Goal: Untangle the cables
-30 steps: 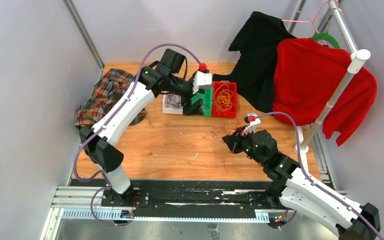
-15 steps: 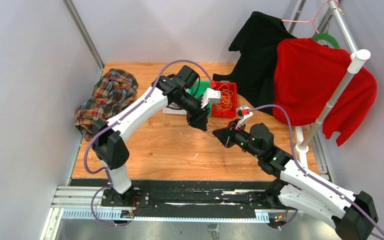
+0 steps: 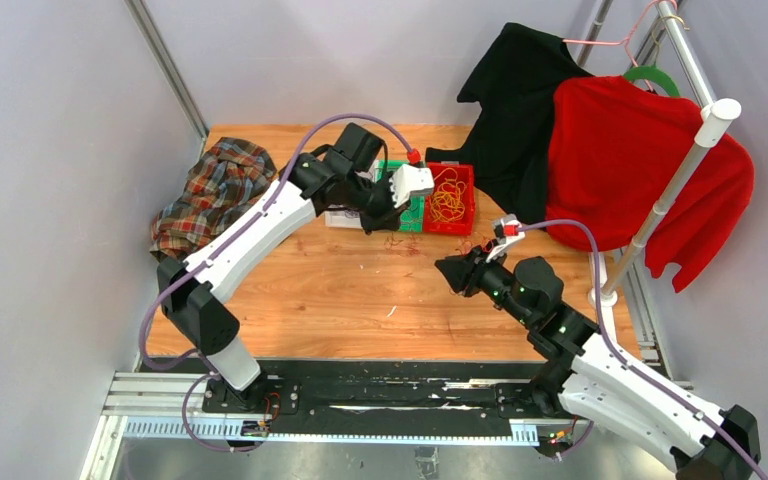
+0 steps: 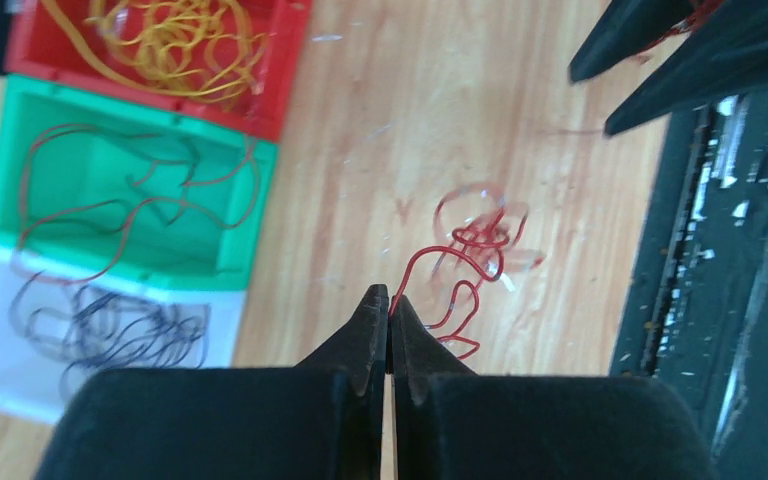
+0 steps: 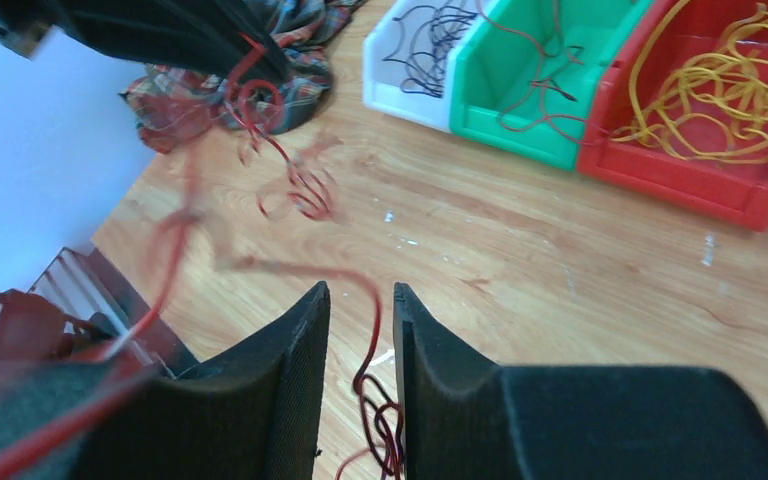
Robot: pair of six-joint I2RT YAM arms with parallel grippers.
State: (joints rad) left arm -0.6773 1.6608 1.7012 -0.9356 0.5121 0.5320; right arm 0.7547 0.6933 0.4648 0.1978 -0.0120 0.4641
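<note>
Part of the red cable hangs back over my right gripper's finger, so next I put the cable down and grab its bunched loops [image 5: 384, 430] before I carry it to the green bin.
A thin red cable [image 4: 465, 262] curls loosely over the wooden table, and my left gripper [image 4: 388, 297] is shut on one end of it. From above, the left gripper [image 3: 375, 226] sits just in front of the bins, with the red cable [image 3: 400, 241] trailing below it. My right gripper [image 5: 360, 292] stands open, and a strand of red cable [image 5: 374, 335] hangs loose between its fingers without being pinched. From above, the right gripper [image 3: 446, 267] is right of the left one. Yellow cables [image 4: 175, 35], red cables [image 4: 110, 215] and dark purple cables [image 4: 100, 325] lie in three bins.
The red bin [image 3: 465, 200], green bin [image 3: 415, 212] and white bin [image 3: 338, 215] stand side by side at the back. A plaid cloth [image 3: 215, 190] lies at the back left. Black and red garments [image 3: 620, 160] hang on a rack at the right.
My left gripper closed on the red cable and drew back toward the bins. My right gripper opened, let go of the cable and rose a little.
</note>
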